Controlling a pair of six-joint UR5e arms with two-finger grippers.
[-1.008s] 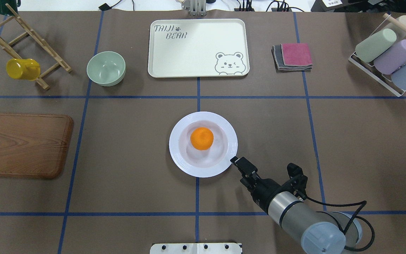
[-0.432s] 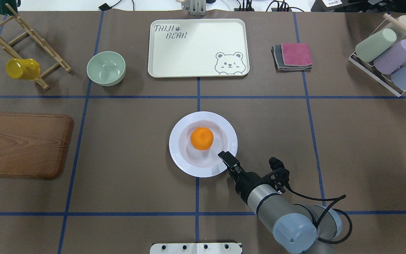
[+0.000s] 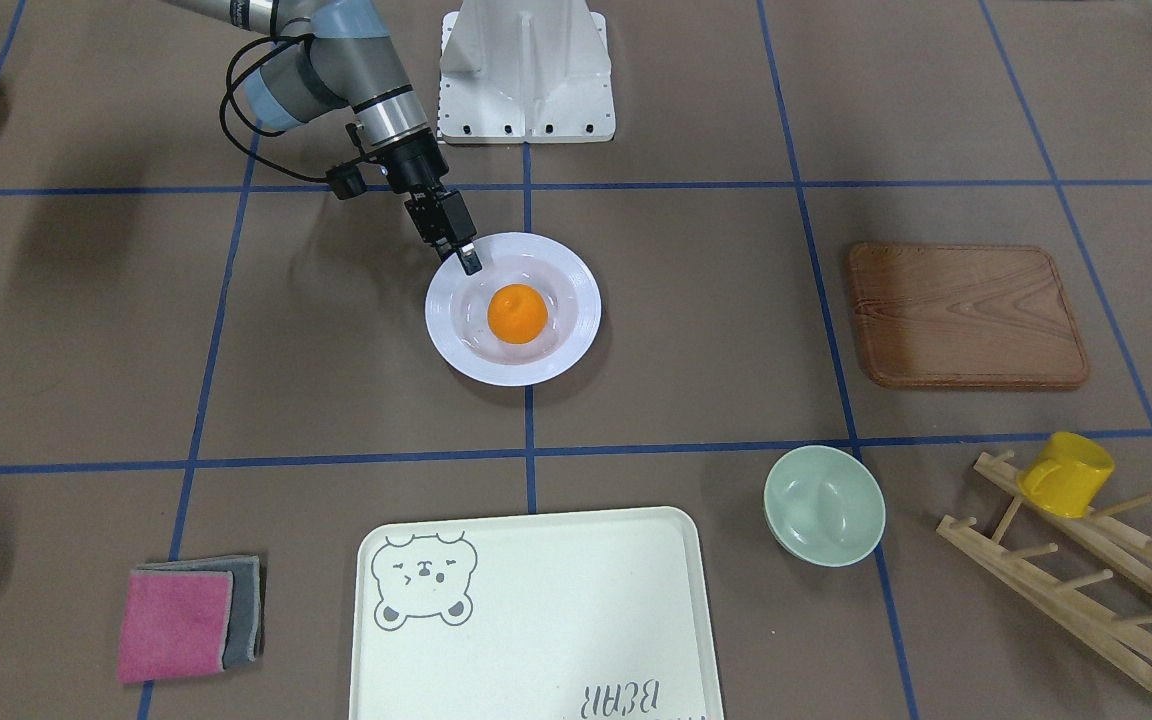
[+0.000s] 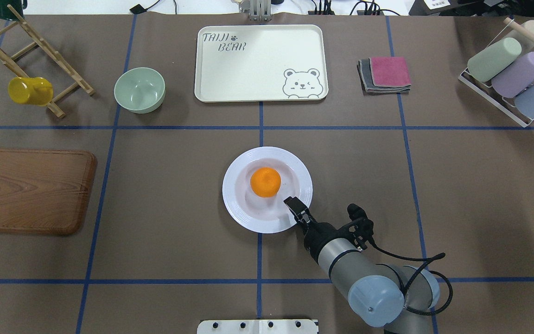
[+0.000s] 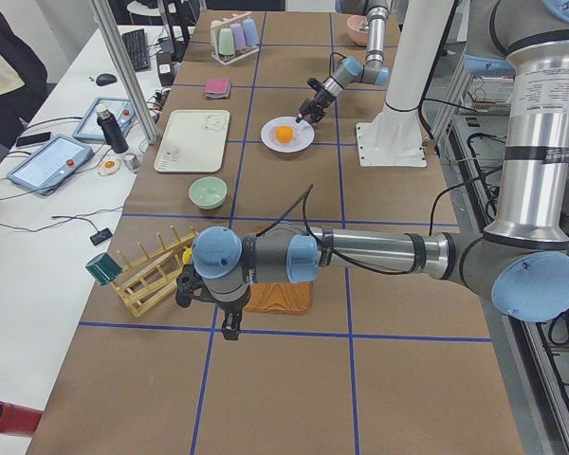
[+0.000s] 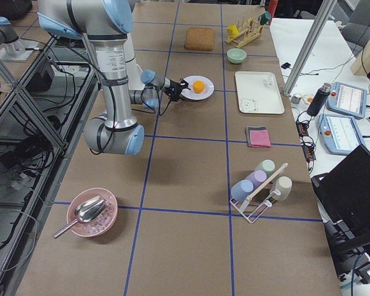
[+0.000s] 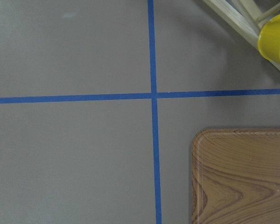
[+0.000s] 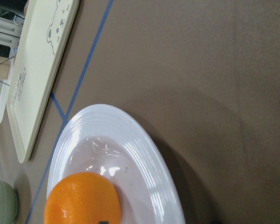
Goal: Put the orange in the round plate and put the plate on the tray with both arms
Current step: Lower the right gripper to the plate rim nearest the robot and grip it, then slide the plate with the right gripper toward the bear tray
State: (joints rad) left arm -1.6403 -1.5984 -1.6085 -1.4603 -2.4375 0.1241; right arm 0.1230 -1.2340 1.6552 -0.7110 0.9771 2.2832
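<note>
My right gripper is to let go of the plate on the cream bear tray (image 3: 518, 616) (image 8: 42, 57), between the bear face and the lettering.
The orange (image 4: 265, 182) lies in the sunken centre of the white round plate (image 4: 237, 204), mid-table. My right gripper (image 4: 293, 206) reaches in low from the near right. Its upper finger lies over the plate's near-right rim, a little short of the orange, and it looks open around the rim. In the right wrist view the orange (image 8: 81, 198) and the ridged rim fill the lower left. The cream bear tray (image 4: 257, 65) sits at the far centre with nothing on it. My left gripper (image 5: 229, 332) shows only in the exterior left view, high above the table; I cannot tell its state.
A wooden board (image 4: 30, 190) lies at the left. A pale-green bowl (image 4: 139, 89) and a wooden rack with a yellow cup (image 4: 28, 90) stand at the far left. Folded cloths (image 4: 385, 74) and a rack of pastel cups (image 4: 512, 74) are at the far right.
My right gripper has slid left and forward, from just outside the plate's near-right edge to over its rim. The plate and the orange have not moved.
</note>
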